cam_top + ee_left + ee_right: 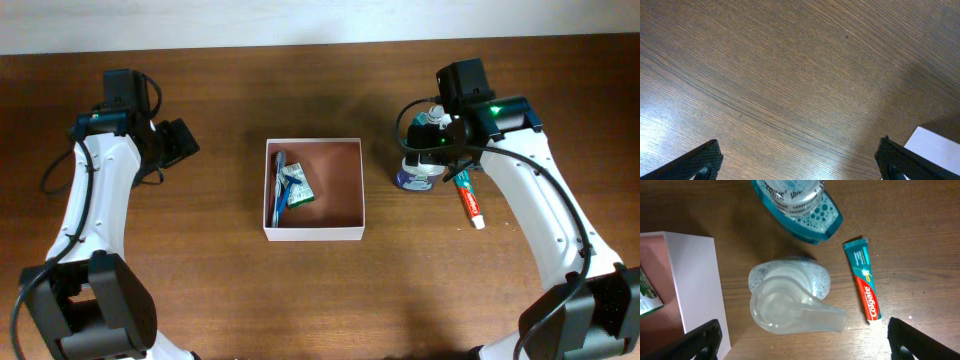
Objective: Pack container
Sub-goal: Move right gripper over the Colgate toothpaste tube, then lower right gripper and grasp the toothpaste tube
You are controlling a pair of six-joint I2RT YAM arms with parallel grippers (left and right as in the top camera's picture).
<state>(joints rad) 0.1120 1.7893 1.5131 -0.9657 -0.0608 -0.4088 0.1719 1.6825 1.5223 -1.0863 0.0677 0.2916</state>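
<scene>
The toothpaste tube's red part (471, 202) (869, 296), between its teal part and white cap, should be reached next by my right gripper, which will then close there.
The container (315, 233) is a shallow square box with white walls and a reddish-brown floor at the table's middle. A blue toothbrush (279, 185) and a green packet (298, 186) lie in its left part. To its right stand a clear pump bottle (790, 302) and a teal mouthwash bottle (800, 205), with a toothpaste tube (863, 277) lying beside them. My right gripper (802, 342) hangs open above the pump bottle, touching nothing. The left gripper (800, 160) is open over bare wood left of the container, whose white corner (940, 147) shows at the edge.
In the overhead view the pump bottle (412, 178) is partly under the right arm, and the toothpaste tube (470, 200) lies just right of it. The container's right half (340, 185) shows bare floor. Bare wood surrounds the left gripper (178, 142).
</scene>
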